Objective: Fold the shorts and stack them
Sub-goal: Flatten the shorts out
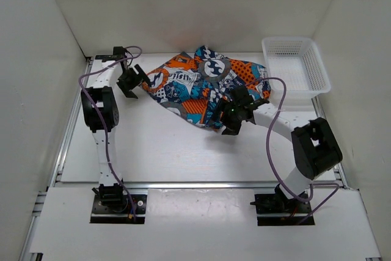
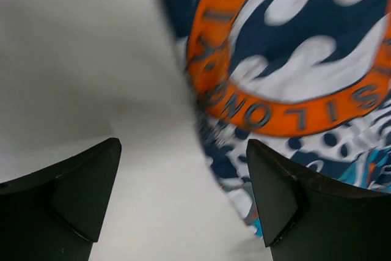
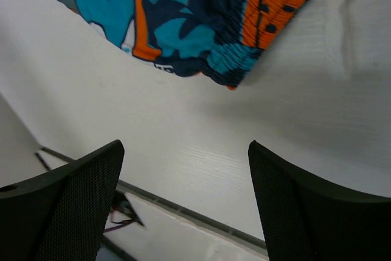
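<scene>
The shorts are crumpled with their near edge at a slant, so next my right gripper grabs their waistband's corner (image 3: 234, 73) and lifts together with my left gripper to spread them out first.
The shorts (image 1: 201, 84) lie crumpled and spread across the far middle of the table, printed in orange, blue, teal, white and black. My left gripper (image 1: 131, 84) hovers at their left edge. In the left wrist view it (image 2: 183, 197) is open over bare table, and the shorts' hem (image 2: 287, 59) runs past the right finger (image 2: 287, 194). My right gripper (image 1: 232, 123) is at the shorts' near right corner. In the right wrist view it (image 3: 186, 197) is open with nothing between its fingers, and the gathered waistband of the shorts (image 3: 183, 22) lies just beyond them.
A white mesh basket (image 1: 287, 40) stands at the far right, just right of the shorts. White walls close in the table on the left, back and right. A metal rail (image 1: 201, 184) runs across the table just behind the arm bases.
</scene>
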`<state>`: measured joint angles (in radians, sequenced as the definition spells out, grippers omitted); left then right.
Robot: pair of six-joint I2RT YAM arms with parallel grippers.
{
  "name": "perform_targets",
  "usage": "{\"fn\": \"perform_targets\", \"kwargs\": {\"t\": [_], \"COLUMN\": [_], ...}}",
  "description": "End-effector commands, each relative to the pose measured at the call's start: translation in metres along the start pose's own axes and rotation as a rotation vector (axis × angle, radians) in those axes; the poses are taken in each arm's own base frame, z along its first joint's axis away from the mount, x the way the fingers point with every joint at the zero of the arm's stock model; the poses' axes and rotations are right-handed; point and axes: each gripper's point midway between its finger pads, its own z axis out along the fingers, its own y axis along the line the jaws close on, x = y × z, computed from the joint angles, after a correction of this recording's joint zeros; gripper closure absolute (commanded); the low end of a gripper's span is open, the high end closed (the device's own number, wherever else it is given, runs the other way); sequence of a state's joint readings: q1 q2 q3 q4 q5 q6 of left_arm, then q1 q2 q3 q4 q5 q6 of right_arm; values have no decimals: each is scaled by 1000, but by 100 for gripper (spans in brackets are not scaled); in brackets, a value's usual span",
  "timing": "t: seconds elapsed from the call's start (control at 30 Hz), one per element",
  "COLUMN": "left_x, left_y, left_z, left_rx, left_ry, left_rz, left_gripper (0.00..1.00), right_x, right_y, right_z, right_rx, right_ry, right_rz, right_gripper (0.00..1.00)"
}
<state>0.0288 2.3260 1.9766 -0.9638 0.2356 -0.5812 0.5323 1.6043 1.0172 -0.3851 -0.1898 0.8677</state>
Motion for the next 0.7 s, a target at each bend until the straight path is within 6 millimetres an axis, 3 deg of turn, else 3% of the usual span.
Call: {"fn": "perform_targets", "kwargs": {"t": [0.0, 0.03, 0.1, 0.13, 0.17, 0.27, 0.3, 0.4, 0.5, 0.53, 0.57, 0.67], "left_x": [-30, -30, -38, -35, -34, -35, -32, -32, -29, -28, -27, -14], "left_y": [-23, -16, -25, -27, -28, -30, -31, -21, -14, -8, -7, 13], "left_z": [-6, 11, 14, 21, 24, 24, 28, 22, 7, 1, -4, -25], "left_rx": [35, 6, 5, 23, 30, 43, 54, 53, 47, 43, 39, 13], "left_ry": [-81, -60, -77, -50, -42, -44, -25, -14, -28, -29, -42, -59], "left_rz": [1, -7, 6, 4, 4, 6, 4, -19, -5, -15, -3, -12], "left_gripper": [4, 7, 12, 24, 46, 83, 90, 90, 90, 90, 90, 90], "right_x": [-3, -4, -6, -7, -11, -16, -20, -22, -31, -31, -33, -47], "right_y": [29, 35, 38, 39, 37, 36, 37, 30, 20, 13, 9, 3], "right_z": [10, 11, 19, 23, 28, 43, 46, 63, 73, 76, 76, 67], "right_rx": [-124, -152, -161, -162, -147, -125, -126, -94, -35, -7, 21, 59], "right_ry": [33, 34, 43, 46, 38, 43, 48, 52, 8, -3, -17, -89], "right_rz": [162, 213, 259, 308, 326, 380, 403, 472, 505, 511, 507, 468], "right_gripper": [14, 14, 15, 15, 15, 16, 18, 23, 40, 49, 69, 100]}}
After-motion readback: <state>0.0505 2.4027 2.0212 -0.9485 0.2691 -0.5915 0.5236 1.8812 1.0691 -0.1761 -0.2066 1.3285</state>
